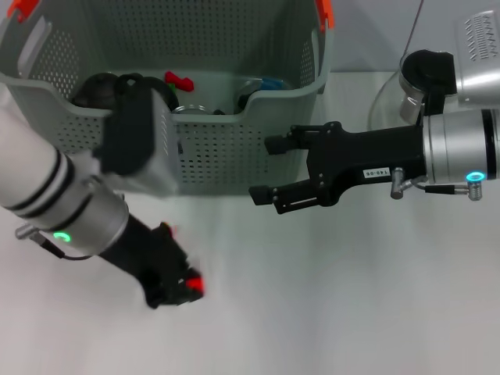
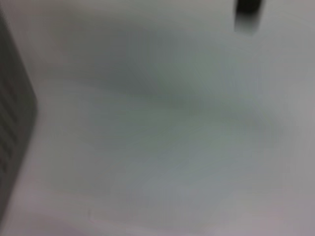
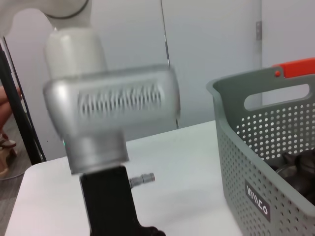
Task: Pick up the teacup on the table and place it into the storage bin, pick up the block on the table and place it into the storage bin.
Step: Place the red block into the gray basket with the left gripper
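Note:
Next, my left gripper releases the red block inside the storage bin [image 1: 248, 85], next to the blue item.
The storage bin [image 1: 234, 148], grey-green and perforated with orange clips, stands at the back of the white table. A clear glass cup [image 1: 191, 109] lies inside it near the front wall. My left gripper [image 1: 181, 287] is low over the table in front of the bin, blurred, and looks shut on a small red block [image 1: 193, 283]. My right gripper [image 1: 264, 169] is open and empty, level with the bin's front right corner. The right wrist view shows the bin [image 3: 275, 147] and the left arm's silver wrist [image 3: 113, 113]. The left wrist view shows blurred table, the bin's wall at the left edge and a dark gripper tip at the top right.
A glass carafe [image 1: 414, 86] with a black handle stands at the back right. In the bin lie a black object [image 1: 98, 90], a red item [image 1: 178, 80] and a blue item [image 1: 269, 82]. Bare white table [image 1: 328, 297] lies in front.

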{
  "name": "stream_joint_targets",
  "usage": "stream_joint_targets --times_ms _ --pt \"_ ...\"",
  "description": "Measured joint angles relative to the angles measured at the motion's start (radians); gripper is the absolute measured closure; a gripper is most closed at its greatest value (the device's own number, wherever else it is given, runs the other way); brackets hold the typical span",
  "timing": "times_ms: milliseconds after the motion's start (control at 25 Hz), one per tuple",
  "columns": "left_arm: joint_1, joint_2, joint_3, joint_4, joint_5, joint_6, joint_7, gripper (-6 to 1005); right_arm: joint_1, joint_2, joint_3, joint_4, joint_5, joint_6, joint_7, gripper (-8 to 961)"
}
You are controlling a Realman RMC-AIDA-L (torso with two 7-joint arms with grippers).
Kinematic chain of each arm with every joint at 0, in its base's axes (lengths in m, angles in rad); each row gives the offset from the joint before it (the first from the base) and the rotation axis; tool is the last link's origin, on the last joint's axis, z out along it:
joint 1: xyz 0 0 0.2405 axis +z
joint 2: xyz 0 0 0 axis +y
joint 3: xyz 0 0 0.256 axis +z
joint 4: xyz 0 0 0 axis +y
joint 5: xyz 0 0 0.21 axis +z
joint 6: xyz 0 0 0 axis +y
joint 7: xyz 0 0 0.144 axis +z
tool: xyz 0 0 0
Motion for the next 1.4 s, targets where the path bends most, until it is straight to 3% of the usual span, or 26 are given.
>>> stream_joint_targets --times_ms 80,240,320,400,480,600,640,680,840,1040,1080,1240,1400 --pt "0.004 0.002 -0.084 0.013 -0.085 0.044 -0.022 793 -0.002 -0.001 0.000 0.000 0.000 -0.003 0.000 22" --pt "-0.031 0.012 -0.332 0.017 -0.226 0.145 -0.075 786 -0.006 -0.003 0.000 -0.001 0.000 -0.010 -0.001 22" --pt "-0.071 0.033 -0.474 0.015 -0.291 0.186 -0.111 783 -0.007 -0.004 0.000 -0.002 0.000 -0.015 -0.001 22" --pt "-0.110 0.068 -0.570 0.006 -0.333 0.184 -0.141 779 -0.008 -0.006 0.000 -0.002 0.000 -0.022 -0.001 22" --pt "-0.155 0.118 -0.633 -0.025 -0.366 0.135 -0.165 776 -0.008 -0.007 0.000 -0.002 0.000 -0.030 -0.001 23" --pt "-0.220 0.188 -0.644 -0.119 -0.360 -0.013 -0.192 771 -0.007 -0.007 0.000 -0.003 0.000 -0.036 -0.001 23" --pt "-0.220 0.188 -0.644 -0.119 -0.360 -0.013 -0.192 769 -0.006 -0.007 0.000 -0.003 0.000 -0.038 -0.001 23" --pt "-0.276 0.221 -0.620 -0.224 -0.294 -0.168 -0.213 767 -0.005 -0.007 0.001 -0.003 0.000 -0.039 -0.001 23" --pt "-0.325 0.228 -0.597 -0.322 -0.192 -0.346 -0.236 760 0.001 -0.004 0.000 0.000 -0.005 -0.040 0.000 22" --pt "-0.326 0.203 -0.538 -0.327 -0.132 -0.474 -0.251 752 0.000 -0.003 0.000 -0.001 -0.002 -0.050 0.008 22" --pt "-0.324 0.202 -0.536 -0.317 -0.130 -0.474 -0.256 750 -0.002 -0.003 0.000 -0.002 -0.001 -0.051 0.008 22" --pt "-0.295 0.196 -0.543 -0.221 -0.144 -0.401 -0.306 591 -0.004 -0.004 0.002 -0.001 0.000 -0.051 0.008 23" --pt "-0.213 0.162 -0.539 -0.006 -0.235 -0.173 -0.293 432 -0.007 -0.004 0.003 0.001 0.000 -0.051 0.004 23"
